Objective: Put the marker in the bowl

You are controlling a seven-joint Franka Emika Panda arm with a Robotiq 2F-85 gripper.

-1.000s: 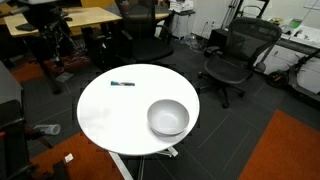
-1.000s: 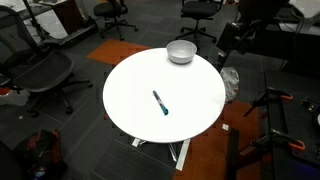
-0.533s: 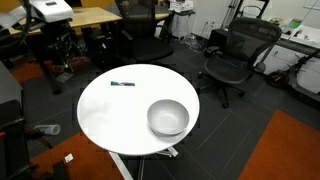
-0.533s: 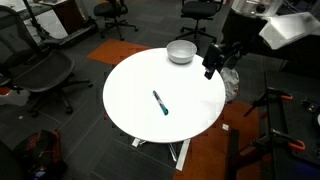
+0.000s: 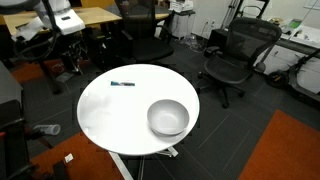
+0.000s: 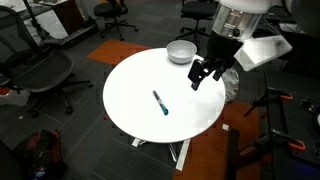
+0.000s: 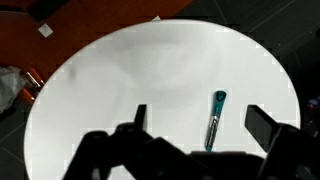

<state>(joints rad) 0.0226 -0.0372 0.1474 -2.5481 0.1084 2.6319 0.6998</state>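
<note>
I will close my gripper on the middle of the marker's body (image 5: pixel 123 84) (image 7: pixel 214 122), behind the marker's teal end.
The marker (image 6: pixel 159 102) is a thin dark stick with a teal end, lying flat on the round white table (image 6: pixel 130 110). It also shows in an exterior view (image 5: pixel 122 83) near the table's far edge, and in the wrist view (image 7: pixel 215 117) between my fingers. The grey-white bowl (image 5: pixel 168 117) stands empty at the table's edge, also seen in an exterior view (image 6: pixel 181 51). My gripper (image 6: pixel 203 73) is open and empty, hanging above the table's edge, off to one side of both bowl and marker. In the wrist view (image 7: pixel 200 125) its fingers spread wide.
Black office chairs (image 5: pixel 232 58) stand around the table, with one more chair (image 6: pixel 45 75) beside it. Wooden desks (image 5: pixel 70 20) are at the back. An orange floor mat (image 5: pixel 290 150) lies to one side.
My arm has come into view and moved down over the table's edge toward the marker. Marker and bowl have not moved.
</note>
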